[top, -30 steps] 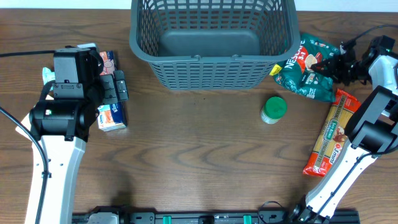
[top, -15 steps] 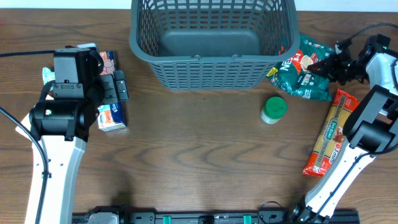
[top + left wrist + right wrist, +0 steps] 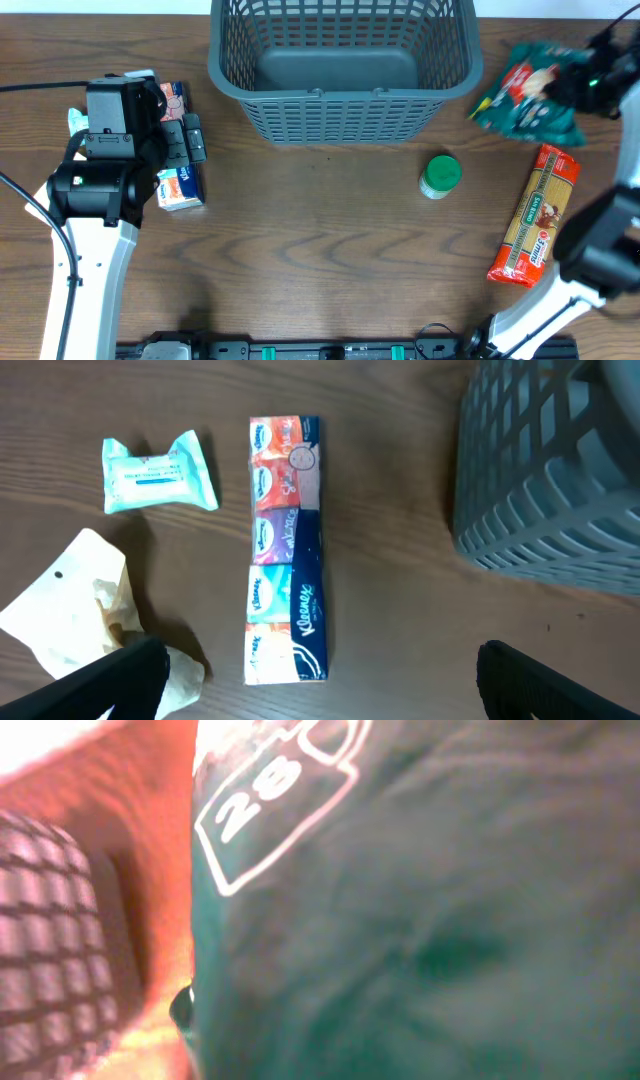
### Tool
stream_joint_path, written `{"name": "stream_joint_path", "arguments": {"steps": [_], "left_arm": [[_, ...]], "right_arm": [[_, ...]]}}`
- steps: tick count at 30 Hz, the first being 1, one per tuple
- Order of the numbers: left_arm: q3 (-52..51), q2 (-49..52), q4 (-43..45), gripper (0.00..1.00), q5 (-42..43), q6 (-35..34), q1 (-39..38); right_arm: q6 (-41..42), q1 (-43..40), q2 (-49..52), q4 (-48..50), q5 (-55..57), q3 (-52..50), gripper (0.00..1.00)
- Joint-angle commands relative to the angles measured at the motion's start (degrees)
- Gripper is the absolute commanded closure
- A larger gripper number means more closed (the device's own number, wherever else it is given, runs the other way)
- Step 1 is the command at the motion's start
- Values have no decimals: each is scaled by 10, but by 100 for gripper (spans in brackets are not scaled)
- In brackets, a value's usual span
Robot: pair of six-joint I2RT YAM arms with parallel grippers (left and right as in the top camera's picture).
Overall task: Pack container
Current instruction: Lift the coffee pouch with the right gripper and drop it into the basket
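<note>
I will use my right gripper to set the green coffee pouch down inside the dark grey slotted container (image 3: 354, 65), near the container's front side.
The dark grey slotted container (image 3: 340, 95) stands at the back middle; its corner shows in the left wrist view (image 3: 560, 480). My right gripper (image 3: 588, 80) is shut on a green coffee pouch (image 3: 528, 92) and holds it lifted and blurred just right of the container's rim. In the right wrist view the green coffee pouch (image 3: 420, 920) fills the frame and hides the fingers. My left gripper (image 3: 320, 695) is open and empty, high above the table near the end of a Kleenex tissue pack (image 3: 285, 550); it also shows in the overhead view (image 3: 185, 140).
A green-lidded jar (image 3: 440, 175) stands in front of the container. A long pasta packet (image 3: 535, 215) lies at the right. A teal wipes packet (image 3: 160, 472) and a crumpled paper bag (image 3: 70, 610) lie left of the tissue pack (image 3: 180, 188).
My right gripper has lifted the green coffee pouch off the table and swung it up and to the right. The left arm has not moved.
</note>
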Motion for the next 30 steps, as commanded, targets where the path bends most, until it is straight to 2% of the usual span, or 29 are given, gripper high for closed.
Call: {"name": "stream_joint_path", "arguments": {"steps": [1, 7, 13, 20, 30], "left_arm": [[12, 0, -11, 1, -5, 4, 2], [12, 0, -24, 1, -5, 10, 2], [12, 0, -24, 1, -5, 10, 2], [12, 0, -24, 1, -5, 10, 2], [12, 0, -24, 2, -5, 10, 2]], "right_arm": [[20, 16, -116, 38, -3, 15, 99], [21, 71, -226, 136, -3, 15, 99], [-25, 169, -258, 253, -47, 15, 98], [-69, 297, -188, 302, -50, 15, 99], [-129, 378, -21, 261, -64, 15, 98]]}}
